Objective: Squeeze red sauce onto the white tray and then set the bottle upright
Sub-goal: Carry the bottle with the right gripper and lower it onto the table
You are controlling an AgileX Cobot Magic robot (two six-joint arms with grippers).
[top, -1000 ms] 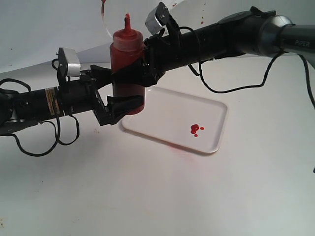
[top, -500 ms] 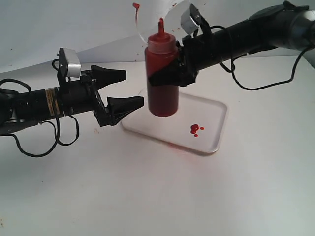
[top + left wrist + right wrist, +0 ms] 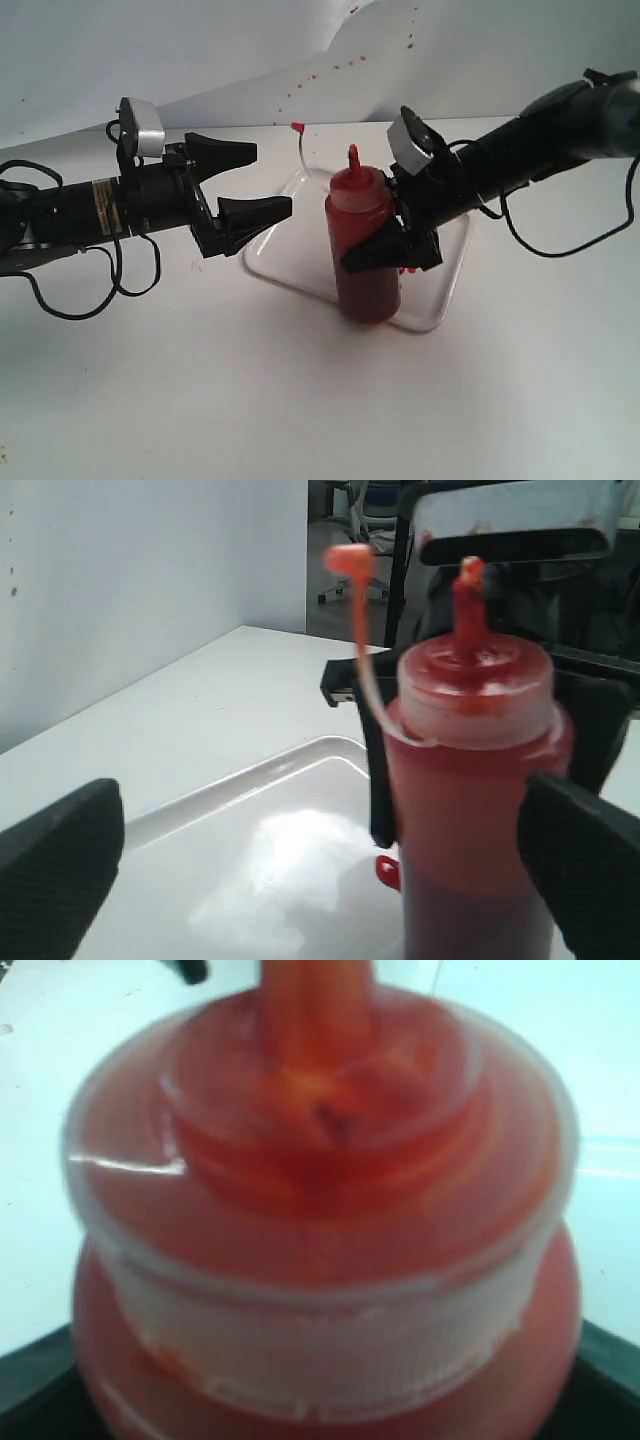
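I will release the bottle upright with my right gripper on the open tabletop (image 3: 382, 442) in front of the white tray's front rim. The bottle is now low over that rim.
The bottle (image 3: 365, 255) is upright, red inside, with its red cone nozzle (image 3: 353, 157) on top. Its small red cap (image 3: 297, 127) dangles off a clear tether. My right gripper (image 3: 392, 250) is shut on the bottle's body, low over the front rim of the white tray (image 3: 290, 262). I cannot tell whether the base rests on anything. In the right wrist view the bottle (image 3: 320, 1260) fills the picture. My left gripper (image 3: 272, 178) stands open to the left, apart from the bottle. The left wrist view shows the bottle (image 3: 470, 780), the tray (image 3: 250, 820) and a drop of red sauce (image 3: 387, 872).
A white paper backdrop (image 3: 200, 50) with tiny reddish specks rises behind the table. Black cables (image 3: 90, 295) hang under the left arm and loop beside the right arm (image 3: 560, 240). White tabletop (image 3: 300, 400) lies in front of the tray.
My right gripper has carried the bottle down and to the right, from high over the tray's left side to its front rim. The left arm has not moved.
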